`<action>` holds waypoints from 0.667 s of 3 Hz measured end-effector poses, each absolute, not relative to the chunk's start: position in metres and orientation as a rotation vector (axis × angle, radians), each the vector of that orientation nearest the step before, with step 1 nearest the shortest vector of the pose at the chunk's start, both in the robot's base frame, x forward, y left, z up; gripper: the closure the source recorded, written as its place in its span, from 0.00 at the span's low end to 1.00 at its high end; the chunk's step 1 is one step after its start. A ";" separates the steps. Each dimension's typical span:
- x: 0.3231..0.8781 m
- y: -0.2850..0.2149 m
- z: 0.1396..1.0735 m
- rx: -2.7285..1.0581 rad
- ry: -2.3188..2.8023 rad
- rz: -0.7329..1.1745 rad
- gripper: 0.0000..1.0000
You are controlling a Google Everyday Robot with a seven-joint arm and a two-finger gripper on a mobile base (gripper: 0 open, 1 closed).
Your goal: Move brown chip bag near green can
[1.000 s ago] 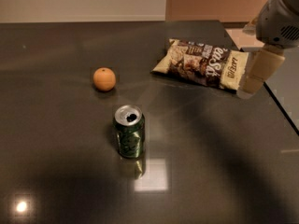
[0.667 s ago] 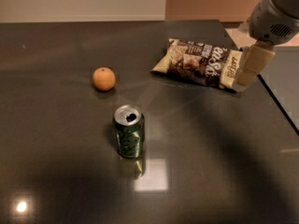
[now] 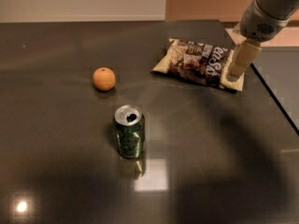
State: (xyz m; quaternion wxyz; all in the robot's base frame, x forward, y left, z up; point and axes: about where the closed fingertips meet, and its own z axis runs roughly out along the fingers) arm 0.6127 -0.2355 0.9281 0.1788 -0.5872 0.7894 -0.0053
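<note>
I should grip the dark part (image 3: 217,61) of the brown chip bag, just beside its cream-yellow end closest to the table's edge.
The brown chip bag (image 3: 198,63) lies flat at the back right of the dark table, dark brown with cream-yellow ends and white lettering. The green can (image 3: 129,131) stands upright near the middle front, silver top with an open tab hole. My gripper (image 3: 239,64) hangs from the arm at the top right, over the bag's right end.
A round orange fruit (image 3: 103,79) sits left of the bag and behind the can. The dark table (image 3: 56,139) has its right edge (image 3: 275,101) close beside the bag. A wall runs along the back.
My gripper has moved left and toward the back, from beside the bag's right end to over that end. The bag, can and fruit have not moved.
</note>
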 end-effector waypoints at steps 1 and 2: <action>0.639 -0.242 0.910 -1.653 2.252 0.003 0.00; 0.662 -0.245 0.893 -1.667 2.259 0.020 0.00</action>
